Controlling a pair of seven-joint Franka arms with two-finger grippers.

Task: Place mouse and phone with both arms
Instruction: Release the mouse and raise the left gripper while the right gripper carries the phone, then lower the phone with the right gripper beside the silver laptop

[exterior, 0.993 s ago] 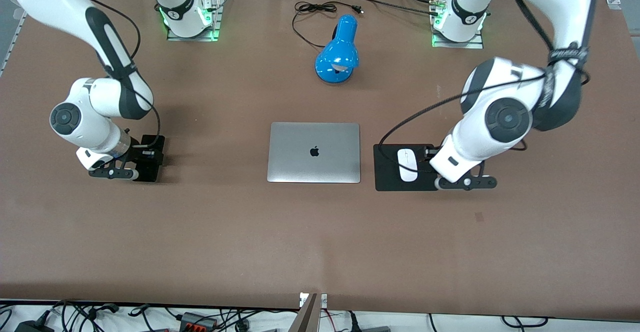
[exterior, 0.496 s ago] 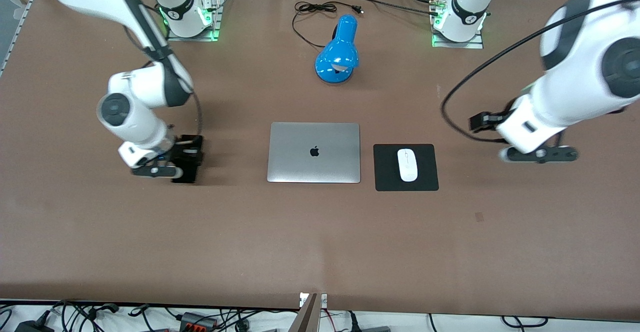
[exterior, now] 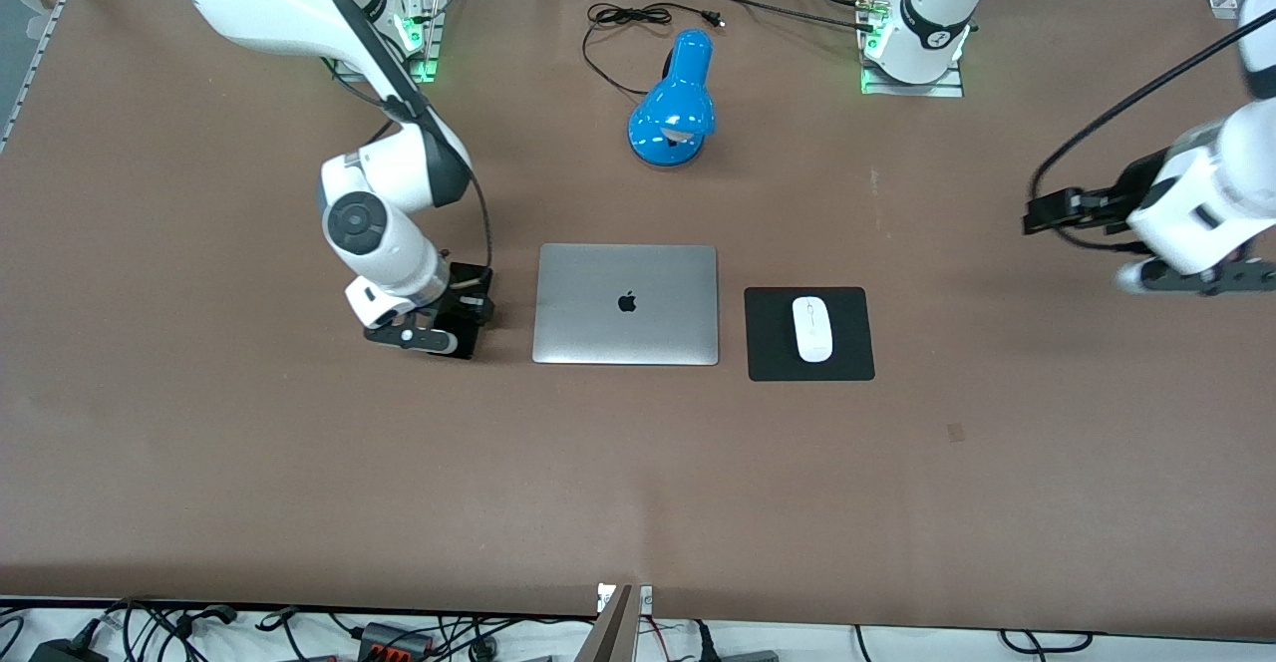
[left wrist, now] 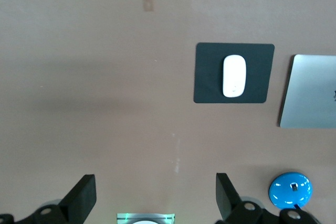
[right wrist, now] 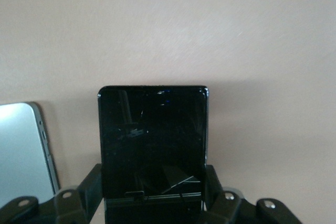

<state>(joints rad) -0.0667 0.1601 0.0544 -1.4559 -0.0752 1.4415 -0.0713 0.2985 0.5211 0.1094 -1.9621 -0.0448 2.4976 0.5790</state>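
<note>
The black phone, now held low over the table, will go down from my right gripper on the table (exterior: 483,310) (right wrist: 124,165), next to the short edge of the silver laptop.
The white mouse (exterior: 813,329) lies on the square black mouse pad (exterior: 768,358), beside the laptop toward the left arm's end; both show in the left wrist view, mouse (left wrist: 234,76) on pad (left wrist: 207,85). My right gripper (exterior: 464,328) is shut on the black phone (right wrist: 152,135), holding it low over the table next to the laptop's edge at the right arm's end; its fingers (right wrist: 212,184) clamp the phone's long sides. I cannot tell whether the phone touches the table. My left gripper (exterior: 1042,213) is open and empty, up over bare table well away from the pad; its fingers (left wrist: 84,198) stand wide apart.
A closed silver laptop (exterior: 626,303) lies mid-table; its edge shows in the right wrist view (right wrist: 21,150). A blue desk lamp (exterior: 673,114) lies farther from the camera, its black cord (exterior: 623,19) coiled near the arm bases. A small dark mark (exterior: 955,432) is on the table.
My right arm has carried the phone across the table to beside the laptop. My left arm has let go of the mouse and drawn away toward its own end of the table.
</note>
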